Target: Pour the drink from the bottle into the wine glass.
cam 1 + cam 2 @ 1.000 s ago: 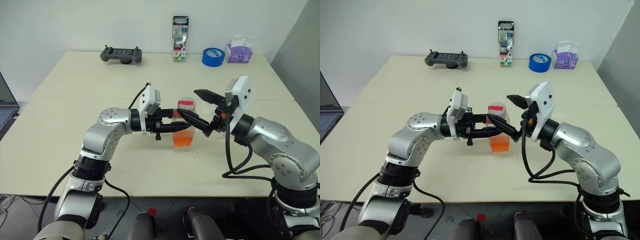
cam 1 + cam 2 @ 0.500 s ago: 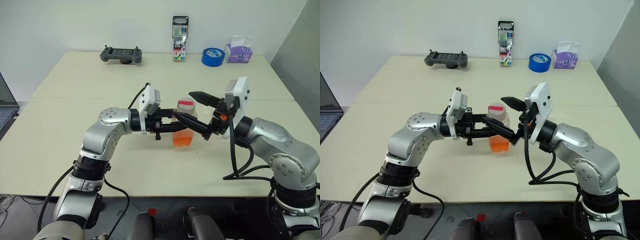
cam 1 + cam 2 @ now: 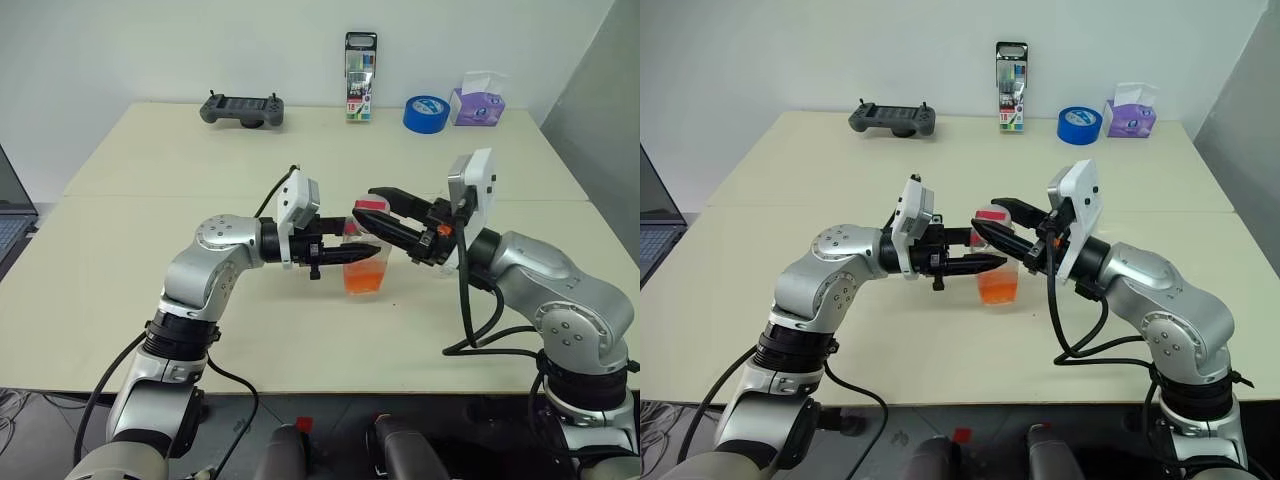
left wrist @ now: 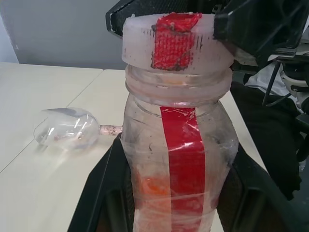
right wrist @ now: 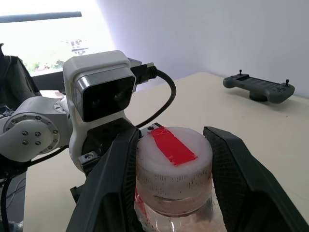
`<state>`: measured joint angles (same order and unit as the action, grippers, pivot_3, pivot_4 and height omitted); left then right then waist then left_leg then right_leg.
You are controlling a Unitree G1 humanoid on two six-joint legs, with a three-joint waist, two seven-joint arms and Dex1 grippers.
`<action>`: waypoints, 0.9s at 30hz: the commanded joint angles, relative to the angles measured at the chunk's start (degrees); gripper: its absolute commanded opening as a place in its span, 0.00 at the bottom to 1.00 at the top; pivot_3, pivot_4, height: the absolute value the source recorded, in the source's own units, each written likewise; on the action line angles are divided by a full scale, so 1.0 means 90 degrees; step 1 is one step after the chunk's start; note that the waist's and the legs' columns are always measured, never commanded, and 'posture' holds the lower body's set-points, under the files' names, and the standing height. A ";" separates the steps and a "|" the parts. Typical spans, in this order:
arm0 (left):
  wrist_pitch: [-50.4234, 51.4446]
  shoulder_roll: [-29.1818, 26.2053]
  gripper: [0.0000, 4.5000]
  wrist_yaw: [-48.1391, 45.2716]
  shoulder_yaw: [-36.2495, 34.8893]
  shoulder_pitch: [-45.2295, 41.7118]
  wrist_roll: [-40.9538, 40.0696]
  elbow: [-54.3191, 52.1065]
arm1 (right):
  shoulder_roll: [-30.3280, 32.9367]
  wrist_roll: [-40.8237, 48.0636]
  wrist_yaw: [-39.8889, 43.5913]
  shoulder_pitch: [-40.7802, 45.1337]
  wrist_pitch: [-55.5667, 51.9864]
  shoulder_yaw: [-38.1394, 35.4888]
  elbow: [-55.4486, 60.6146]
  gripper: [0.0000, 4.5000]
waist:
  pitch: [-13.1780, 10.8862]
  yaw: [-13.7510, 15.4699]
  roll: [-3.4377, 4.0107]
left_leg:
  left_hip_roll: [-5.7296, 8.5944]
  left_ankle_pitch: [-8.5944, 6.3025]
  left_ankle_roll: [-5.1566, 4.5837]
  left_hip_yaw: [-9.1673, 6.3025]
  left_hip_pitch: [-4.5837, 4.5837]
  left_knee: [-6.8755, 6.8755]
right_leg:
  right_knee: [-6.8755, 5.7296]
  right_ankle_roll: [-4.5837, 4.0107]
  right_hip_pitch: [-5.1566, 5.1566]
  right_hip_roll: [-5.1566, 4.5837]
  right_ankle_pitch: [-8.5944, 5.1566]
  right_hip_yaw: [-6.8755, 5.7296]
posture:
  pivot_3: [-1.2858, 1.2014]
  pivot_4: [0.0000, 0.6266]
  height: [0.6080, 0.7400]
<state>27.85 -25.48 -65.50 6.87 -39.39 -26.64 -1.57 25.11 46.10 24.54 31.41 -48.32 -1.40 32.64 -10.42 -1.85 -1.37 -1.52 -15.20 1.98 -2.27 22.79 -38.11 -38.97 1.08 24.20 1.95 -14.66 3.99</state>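
Observation:
I need to let go of the red-and-white cap with my right gripper on the table (image 3: 500, 275) next to the base of the wine glass, away from the bottle.
The bottle (image 3: 366, 262) stands upright over the table's middle, clear plastic with a red label strip and orange drink (image 3: 364, 281) in its lower part. My left gripper (image 3: 374, 250) reaches in level from the left and is shut on the bottle's body. From the right, my right gripper (image 3: 366, 205) has its fingers (image 5: 116, 179) pressed on both sides of the red-and-white cap (image 5: 174, 159). In the left wrist view the wine glass (image 4: 67, 129) appears to lie on its side on the table beyond the bottle, its stem toward the bottle.
At the far edge of the cream table (image 3: 150, 300) sit a game controller (image 3: 242, 108), a marker pack (image 3: 361, 62), a blue tape roll (image 3: 427, 112) and a purple tissue box (image 3: 478, 100). A laptop (image 3: 10, 215) shows at the left edge.
My right gripper's fingers, wide open a second ago, have slid left over the bottle's top and closed in on the cap. The left gripper and bottle have stayed still.

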 commanded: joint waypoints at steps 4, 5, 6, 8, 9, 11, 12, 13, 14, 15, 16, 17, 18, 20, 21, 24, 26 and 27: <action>-0.0156 -0.0022 0.39 0.0010 -0.0112 -0.0113 -0.0049 -0.0145 | 0.0358 -0.0173 0.0239 0.0466 0.0300 -0.0180 -0.0055 0.40 | -0.0001 0.0000 0.0001 | 0.0000 0.0000 0.0000 -0.0001 0.0000 0.0000 | 0.0000 0.0000 0.0000 0.0000 0.0000 -0.0001 | 0.52 0.24 1.00; -0.0150 -0.0026 0.39 0.0012 -0.0113 -0.0101 -0.0055 -0.0160 | 0.0683 -0.0588 0.0586 0.0490 0.0588 0.0060 -0.0040 0.40 | -0.0001 0.0001 0.0002 | 0.0000 0.0000 0.0000 -0.0001 0.0001 0.0000 | 0.0001 0.0000 0.0000 0.0000 0.0000 -0.0001 | 0.52 0.24 1.00; -0.0151 -0.0029 0.39 0.0015 -0.0108 -0.0094 -0.0060 -0.0167 | 0.0812 -0.0719 0.0739 0.0508 0.0698 0.0131 -0.0069 0.40 | -0.0001 0.0000 0.0002 | 0.0001 0.0000 0.0000 0.0000 0.0002 0.0000 | 0.0003 0.0000 0.0001 -0.0001 0.0000 0.0000 | 0.52 0.24 1.00; -0.0158 -0.0038 0.39 0.0019 -0.0094 -0.0080 -0.0073 -0.0185 | 0.0513 -0.0080 0.0340 0.0737 0.0382 -0.0315 -0.0371 0.40 | -0.0001 0.0000 0.0000 | 0.0002 0.0000 0.0000 0.0003 0.0001 0.0000 | 0.0007 0.0001 -0.0002 -0.0002 0.0000 0.0001 | 0.52 0.24 1.00; -0.0163 -0.0041 0.39 0.0020 -0.0088 -0.0076 -0.0077 -0.0191 | 0.0327 0.0337 0.0075 0.0855 0.0162 -0.0580 -0.0529 0.40 | -0.0001 -0.0003 0.0001 | 0.0001 0.0000 0.0000 0.0002 0.0000 0.0000 | 0.0005 0.0000 -0.0003 -0.0001 0.0000 0.0001 | 0.52 0.24 1.00; -0.0172 -0.0039 0.39 0.0022 -0.0084 -0.0077 -0.0082 -0.0185 | 0.0182 0.0904 -0.0172 0.0977 -0.0170 -0.0871 -0.0707 0.40 | -0.0001 -0.0006 0.0001 | 0.0000 0.0000 -0.0001 0.0002 -0.0001 0.0000 | -0.0003 -0.0001 0.0000 0.0000 0.0001 0.0002 | 0.52 0.24 1.00; -0.0177 -0.0036 0.39 0.0022 -0.0082 -0.0079 -0.0080 -0.0179 | 0.0206 0.1004 -0.0179 0.0974 -0.0265 -0.0897 -0.0707 0.40 | -0.0001 -0.0004 0.0001 | 0.0000 0.0000 -0.0001 0.0000 -0.0002 0.0000 | -0.0003 -0.0002 -0.0001 0.0002 0.0001 0.0001 | 0.52 0.24 1.00; -0.0177 -0.0031 0.39 0.0023 -0.0081 -0.0079 -0.0082 -0.0180 | 0.0293 0.1096 -0.0117 0.0885 -0.0361 -0.0883 -0.0602 0.40 | -0.0001 0.0000 0.0001 | -0.0001 0.0000 -0.0001 -0.0002 -0.0001 0.0002 | -0.0002 -0.0003 0.0000 0.0002 0.0002 -0.0001 | 0.52 0.24 1.00; -0.0182 -0.0027 0.39 0.0025 -0.0078 -0.0076 -0.0083 -0.0183 | 0.0379 0.1160 -0.0064 0.0785 -0.0427 -0.0862 -0.0476 0.40 | -0.0001 0.0000 0.0001 | -0.0002 0.0000 -0.0001 -0.0006 0.0000 0.0003 | -0.0001 -0.0003 0.0000 0.0002 0.0002 -0.0003 | 0.52 0.24 1.00; -0.0184 -0.0025 0.39 0.0028 -0.0073 -0.0072 -0.0087 -0.0192 | 0.0441 0.1207 -0.0038 0.0708 -0.0459 -0.0849 -0.0373 0.40 | -0.0001 0.0001 0.0001 | -0.0002 0.0000 -0.0001 -0.0006 0.0002 0.0003 | 0.0000 -0.0003 0.0000 0.0001 0.0002 -0.0004 | 0.52 0.24 1.00; -0.0182 -0.0024 0.39 0.0030 -0.0067 -0.0063 -0.0094 -0.0205 | 0.0523 0.1127 0.0016 0.0665 -0.0398 -0.0805 -0.0286 0.40 | -0.0001 0.0002 0.0001 | -0.0001 0.0000 -0.0001 -0.0005 0.0004 0.0004 | 0.0002 -0.0003 0.0000 -0.0001 0.0002 -0.0003 | 0.52 0.24 1.00; -0.0180 -0.0025 0.39 0.0030 -0.0060 -0.0055 -0.0100 -0.0217 | 0.0620 0.0933 0.0089 0.0648 -0.0272 -0.0732 -0.0222 0.40 | -0.0001 0.0003 0.0002 | -0.0001 -0.0001 -0.0001 -0.0005 0.0006 0.0004 | 0.0003 -0.0002 0.0000 -0.0006 0.0001 -0.0003 | 0.52 0.24 1.00; -0.0179 -0.0026 0.39 0.0028 -0.0054 -0.0042 -0.0104 -0.0231 | 0.0836 0.0513 0.0315 0.0594 -0.0004 -0.0520 -0.0124 0.40 | -0.0001 0.0002 0.0001 | -0.0001 -0.0001 -0.0001 -0.0003 0.0006 0.0004 | 0.0004 -0.0002 0.0000 -0.0008 0.0001 -0.0002 | 0.52 0.24 1.00; -0.0179 -0.0028 0.39 0.0023 -0.0048 -0.0030 -0.0110 -0.0245 | 0.0996 0.0144 0.0493 0.0538 0.0270 -0.0342 -0.0072 0.40 | -0.0001 0.0002 0.0001 | 0.0000 -0.0001 -0.0001 0.0000 0.0006 0.0003 | 0.0006 0.0000 0.0001 -0.0010 0.0000 0.0000 | 0.52 0.24 1.00; -0.0182 -0.0028 0.39 0.0018 -0.0046 -0.0030 -0.0109 -0.0243 | 0.0844 0.0208 0.0253 0.0584 0.0291 -0.0487 -0.0157 0.40 | -0.0001 0.0000 0.0001 | 0.0001 -0.0001 -0.0001 0.0001 0.0005 0.0003 | 0.0006 0.0001 0.0000 -0.0010 0.0000 -0.0001 | 0.52 0.24 1.00; -0.0203 -0.0018 0.39 0.0013 -0.0037 -0.0028 -0.0099 -0.0225 | 0.0609 0.0101 -0.0227 0.0602 0.0400 -0.0787 -0.0277 0.40 | -0.0001 -0.0003 0.0001 | 0.0001 0.0000 -0.0001 0.0002 0.0000 0.0002 | 0.0000 0.0000 0.0000 -0.0002 0.0000 0.0002 | 0.52 0.24 1.00; -0.0201 -0.0012 0.39 0.0015 -0.0036 -0.0026 -0.0096 -0.0232 | 0.0566 -0.0127 -0.0657 0.0517 0.0451 -0.1019 -0.0326 0.40 | -0.0001 0.0000 0.0001 | 0.0001 0.0000 -0.0001 0.0002 -0.0001 0.0001 | -0.0001 0.0000 0.0000 0.0002 0.0000 0.0000 | 0.52 0.24 1.00; -0.0198 -0.0009 0.39 0.0019 -0.0037 -0.0021 -0.0095 -0.0241 | 0.0617 -0.0341 -0.0822 0.0428 0.0502 -0.1085 -0.0342 0.40 | -0.0001 0.0001 0.0001 | 0.0000 0.0000 -0.0001 0.0000 0.0000 0.0001 | -0.0001 0.0000 0.0000 0.0002 0.0000 -0.0001 | 0.52 0.24 1.00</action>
<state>26.96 -25.52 -65.32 7.04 -38.83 -26.84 -1.81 30.27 45.32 19.74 35.79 -45.51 -8.32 28.89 -10.43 -1.83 -1.36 -1.52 -15.20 1.97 -2.26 22.80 -38.10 -38.97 1.08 24.21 1.96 -14.66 3.99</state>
